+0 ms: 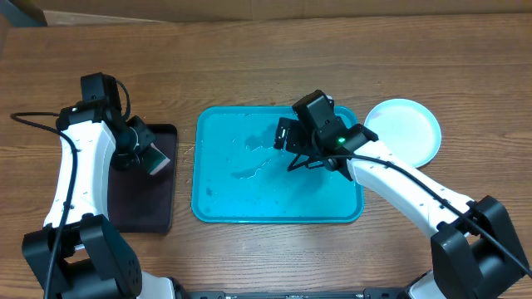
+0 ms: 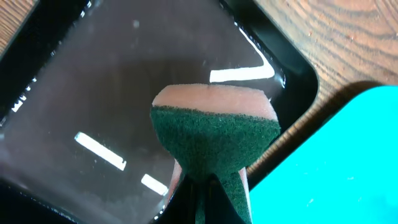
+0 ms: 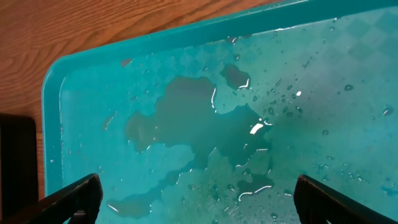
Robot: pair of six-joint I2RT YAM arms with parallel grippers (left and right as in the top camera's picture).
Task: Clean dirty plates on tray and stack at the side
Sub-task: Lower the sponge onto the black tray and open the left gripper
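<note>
Next, my left gripper releases the green-and-pink sponge in the middle of the black tray (image 1: 140,173) (image 2: 126,112). The sponge is now held over that tray.
The turquoise tray (image 1: 249,199) lies mid-table with no plate on it, only water puddles (image 3: 186,118) and drops. A pale round plate (image 1: 407,133) rests on the wood just right of the tray; I cannot tell whether others lie under it. My right gripper (image 1: 287,148) hovers over the tray's upper middle, and the right wrist view shows it (image 3: 199,199) open with nothing between its fingers (image 3: 74,199). Over the black tray (image 1: 145,199), my left gripper (image 1: 143,149) is shut on a green and pink sponge (image 2: 214,140).
The narrow black tray (image 2: 93,74) sits left of the turquoise tray (image 2: 336,162), with a thin strip of wood between them. A black cable (image 1: 33,123) runs along the left arm. Bare wooden table surrounds both trays.
</note>
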